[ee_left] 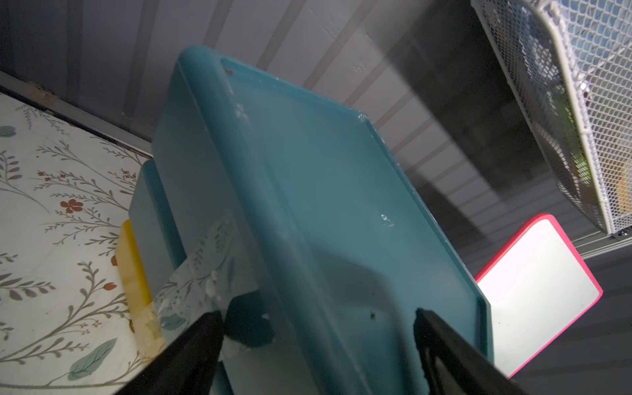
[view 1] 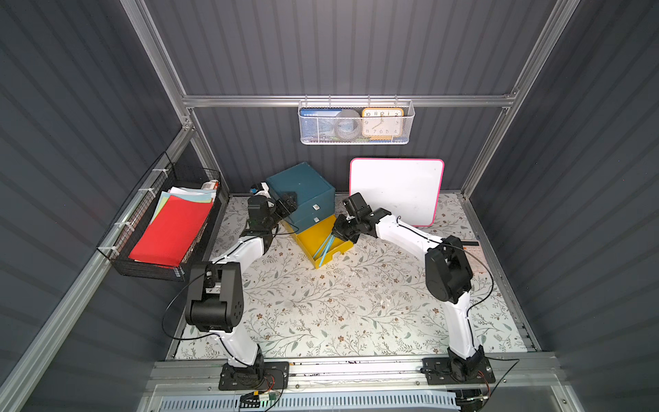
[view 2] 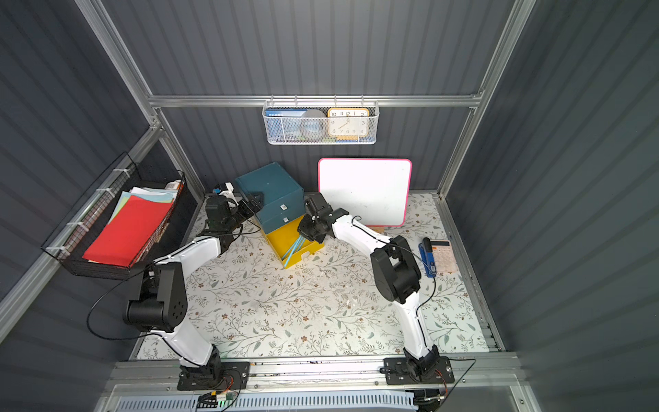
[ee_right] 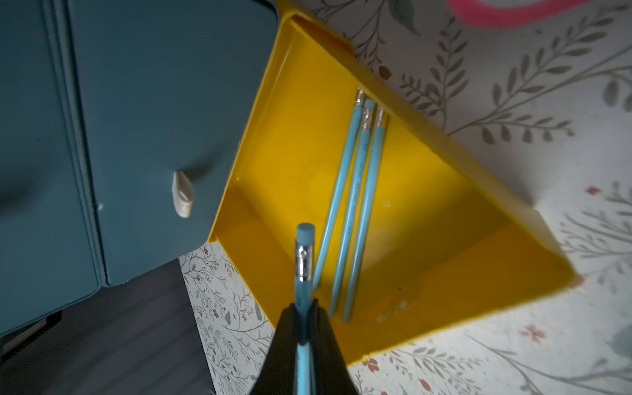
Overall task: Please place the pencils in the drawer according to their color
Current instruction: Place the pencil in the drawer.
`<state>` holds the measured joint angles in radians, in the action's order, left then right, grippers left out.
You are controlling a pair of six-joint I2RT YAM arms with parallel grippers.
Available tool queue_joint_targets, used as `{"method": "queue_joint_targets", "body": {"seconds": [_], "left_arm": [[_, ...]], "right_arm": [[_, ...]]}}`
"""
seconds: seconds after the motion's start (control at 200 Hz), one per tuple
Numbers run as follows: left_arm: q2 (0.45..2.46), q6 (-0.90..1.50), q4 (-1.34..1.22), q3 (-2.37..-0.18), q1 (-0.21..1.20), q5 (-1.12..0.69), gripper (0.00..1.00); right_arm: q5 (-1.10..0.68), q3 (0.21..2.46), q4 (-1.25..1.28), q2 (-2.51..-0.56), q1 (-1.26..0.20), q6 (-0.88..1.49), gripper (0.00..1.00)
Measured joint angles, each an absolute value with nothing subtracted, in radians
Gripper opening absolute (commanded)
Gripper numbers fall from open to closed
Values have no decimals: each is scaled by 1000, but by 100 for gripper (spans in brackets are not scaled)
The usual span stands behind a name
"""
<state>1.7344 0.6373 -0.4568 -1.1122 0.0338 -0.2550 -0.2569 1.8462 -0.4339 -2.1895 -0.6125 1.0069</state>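
The light blue pencil in my right gripper will be let go in the yellow drawer [view 1: 323,243] [ee_right: 314,191], between the lying pencils and the teal cabinet.
A teal cabinet [view 1: 301,194] stands at the back of the floral mat, and its yellow bottom drawer [view 1: 310,239] is pulled out. Three light blue pencils [ee_right: 355,205] lie side by side in the drawer [ee_right: 290,154], seen in both top views [view 2: 294,248]. My right gripper [ee_right: 303,307] is shut on a fourth light blue pencil [ee_right: 303,260], eraser end forward, over the drawer's near corner. In a top view that gripper [view 1: 338,232] hangs above the drawer. My left gripper [ee_left: 318,328] is open, its fingers straddling the cabinet's upper left edge [ee_left: 307,205]. No red or yellow pencils show.
A pink-framed whiteboard [view 1: 397,191] leans on the back wall right of the cabinet. A calculator [view 2: 444,255] and a blue tool [view 2: 428,258] lie at the right edge. A black wire basket of paper [view 1: 167,228] hangs left. A white mesh basket with a clock [view 1: 356,123] hangs behind.
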Motion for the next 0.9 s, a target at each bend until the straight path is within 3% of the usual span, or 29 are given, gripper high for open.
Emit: {"method": "queue_joint_targets", "body": {"seconds": [0.44,0.901], "left_arm": [[1734,637,-457,-1113,34,-255,91],[1734,637,-457,-1113,34,-255,92]], "right_arm": [[-269,2038,-436,-2375,-607,1032,0],[-245,2077,-441,-2419,-577,1058,0]]}}
